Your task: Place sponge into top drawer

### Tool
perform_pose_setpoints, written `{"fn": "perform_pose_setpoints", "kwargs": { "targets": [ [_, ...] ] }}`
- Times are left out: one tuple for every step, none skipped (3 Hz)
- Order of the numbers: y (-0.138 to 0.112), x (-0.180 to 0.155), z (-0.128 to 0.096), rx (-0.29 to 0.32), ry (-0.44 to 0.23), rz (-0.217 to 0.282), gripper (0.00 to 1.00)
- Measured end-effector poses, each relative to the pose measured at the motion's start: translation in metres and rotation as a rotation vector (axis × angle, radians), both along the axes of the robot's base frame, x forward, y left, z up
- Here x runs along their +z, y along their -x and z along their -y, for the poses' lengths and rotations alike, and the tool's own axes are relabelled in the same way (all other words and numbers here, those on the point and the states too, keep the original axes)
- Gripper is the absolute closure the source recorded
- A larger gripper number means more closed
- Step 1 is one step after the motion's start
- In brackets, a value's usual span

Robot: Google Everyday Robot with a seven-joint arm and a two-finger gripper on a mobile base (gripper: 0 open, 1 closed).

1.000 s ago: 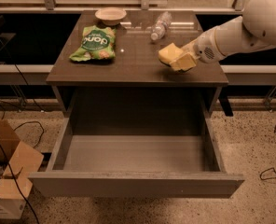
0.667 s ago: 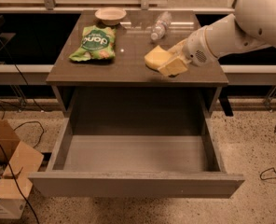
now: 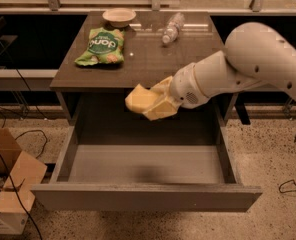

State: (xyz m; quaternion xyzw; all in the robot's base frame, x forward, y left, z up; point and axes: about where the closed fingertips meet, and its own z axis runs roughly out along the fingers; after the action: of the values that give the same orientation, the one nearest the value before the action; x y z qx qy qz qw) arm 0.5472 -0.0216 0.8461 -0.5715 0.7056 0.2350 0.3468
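Observation:
My gripper should release the pale yellow sponge on the middle of the open top drawer's bottom (image 3: pixel 145 150).
My gripper (image 3: pixel 150 103) is shut on the pale yellow sponge (image 3: pixel 138 100) and holds it in the air just in front of the table's front edge, above the back of the open top drawer (image 3: pixel 143 196). The drawer is pulled fully out below the table (image 3: pixel 153 59), and nothing shows in it. The white arm reaches in from the right. The gripper's yellowish fingers (image 3: pixel 160 108) wrap the sponge's right side and hide part of it.
On the table lie a green snack bag (image 3: pixel 100 46) at the left, a small bowl (image 3: pixel 119 17) at the back and a clear plastic bottle (image 3: pixel 172 29) on its side. A cardboard box (image 3: pixel 8 184) and cables are on the floor at the left.
The gripper has carried the sponge left and forward, off the tabletop's right side, and lowered it past the front edge over the open drawer.

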Motion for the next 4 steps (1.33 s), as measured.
{"fn": "perform_pose_setpoints", "kwargs": {
  "targets": [
    [0.036, -0.045, -0.022, 0.034, -0.058, -0.075, 1.0],
    [0.043, -0.09, -0.03, 0.007, -0.096, -0.134, 1.0],
    [0.035, -0.128, -0.03, -0.04, -0.112, -0.182, 1.0],
    [0.018, -0.165, -0.024, -0.109, -0.109, -0.241, 0.82]
  ]
}}
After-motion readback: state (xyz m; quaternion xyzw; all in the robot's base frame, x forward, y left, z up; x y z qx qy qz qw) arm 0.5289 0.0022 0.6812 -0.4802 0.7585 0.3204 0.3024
